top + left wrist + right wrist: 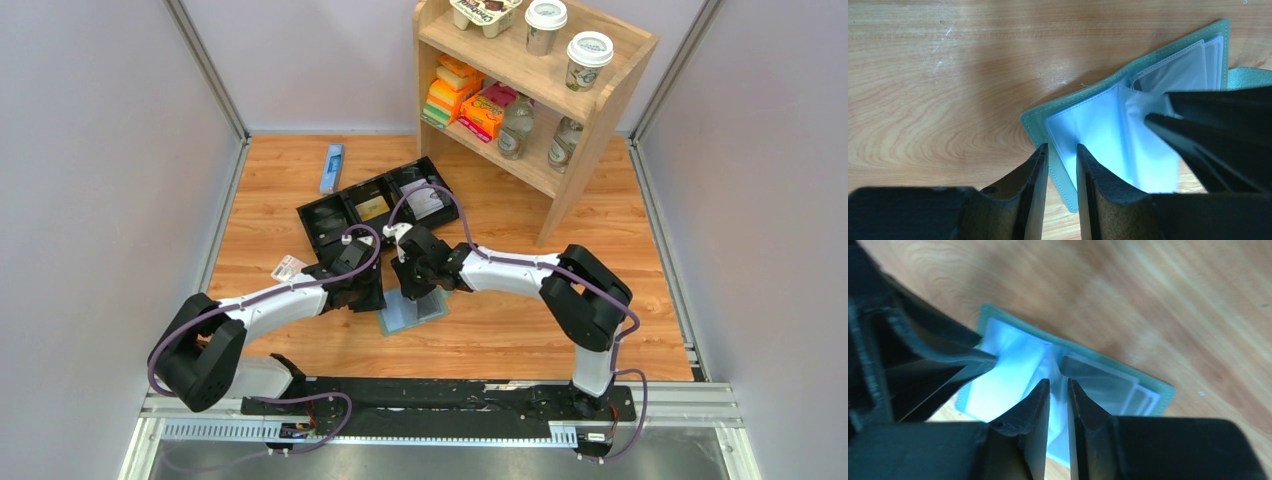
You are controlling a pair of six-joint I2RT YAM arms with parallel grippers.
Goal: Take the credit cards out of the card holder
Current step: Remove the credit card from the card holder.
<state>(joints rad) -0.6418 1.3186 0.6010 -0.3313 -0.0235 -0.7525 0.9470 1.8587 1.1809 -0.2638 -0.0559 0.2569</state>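
My right gripper pinches the raised leaf beside the card holder's fold; it should open, then grab the clear sleeve (1132,396) by its loose edge to flip it.
The card holder (408,318) lies open and flat on the wooden table, a grey-green cover with pale blue pocket panels (1088,130) and clear sleeves (1108,382). My left gripper (1062,150) comes down over its left edge, jaws a little apart; one finger is over the pale panel and the other at the cover's rim. My right gripper (1058,385) stands at the fold. Its jaws are narrowed around a raised plastic sleeve leaf, with a slim gap still showing. The credit cards do not show plainly; something dark sits in the clear sleeves.
A black three-compartment tray (375,205) lies just behind the arms, with a pink-and-white packet (288,267) at its left and a blue stick (333,167) further back. A wooden shelf (585,120) with cups, bottles and boxes stands at the back right.
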